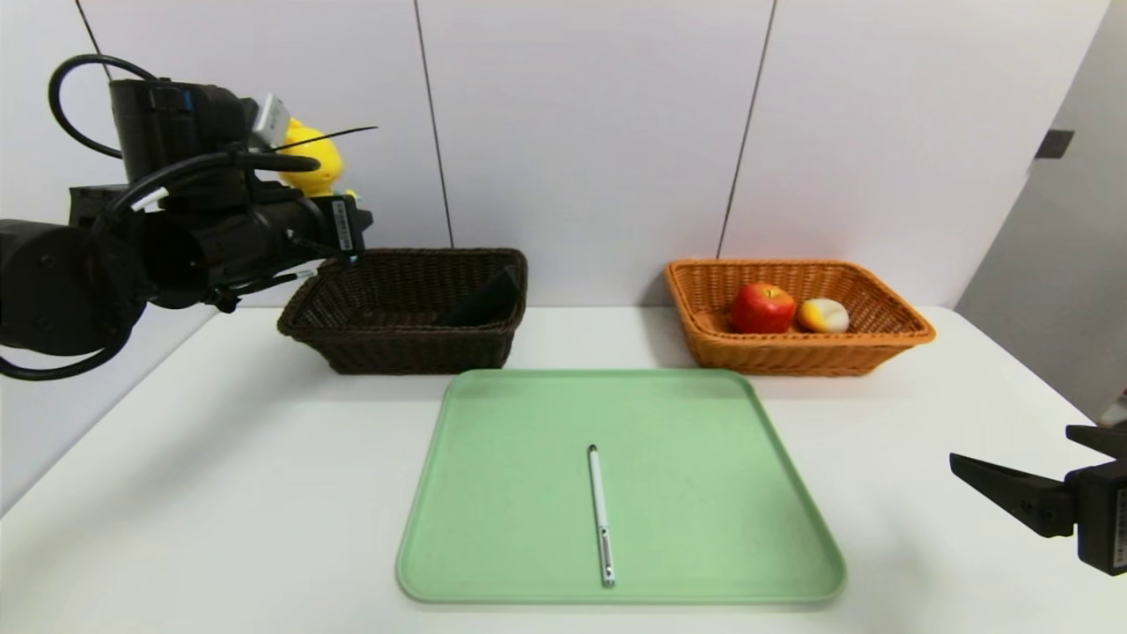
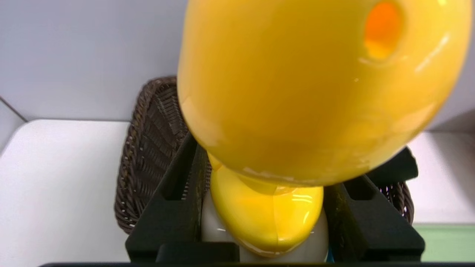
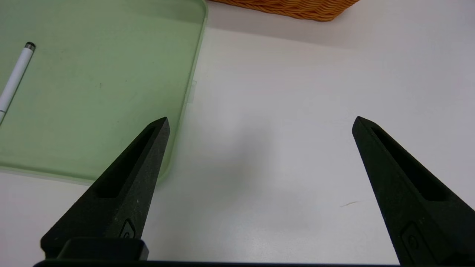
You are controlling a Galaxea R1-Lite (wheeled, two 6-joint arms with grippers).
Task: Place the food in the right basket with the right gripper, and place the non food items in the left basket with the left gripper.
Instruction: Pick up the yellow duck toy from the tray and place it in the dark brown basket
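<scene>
My left gripper needs to release the yellow duck toy inside the dark brown basket [image 1: 392, 316], next to the black pouch.
My left gripper [image 1: 326, 202] is shut on the yellow duck toy [image 1: 313, 163], held high above the left end of the dark brown left basket [image 1: 405, 352]. In the left wrist view the duck [image 2: 297, 92] fills the frame, its white base sits between the black fingers [image 2: 174, 207], and the dark basket [image 2: 148, 155] lies below. A black pouch [image 1: 484, 304] leans inside that basket. The red apple [image 1: 762, 308] and the small white piece [image 1: 823, 315] lie in the orange-tan right basket [image 1: 792, 361]. The white pen [image 1: 600, 515] lies on the tray. My right gripper [image 1: 1012, 445] stands open and empty.
A pale green tray [image 1: 493, 493] sits in the middle of the white table in front of both baskets. The right gripper [image 3: 260, 119] hovers over bare table beside the tray's edge [image 3: 193, 92], with the pen [image 3: 15, 79] farther off. A wall stands right behind the baskets.
</scene>
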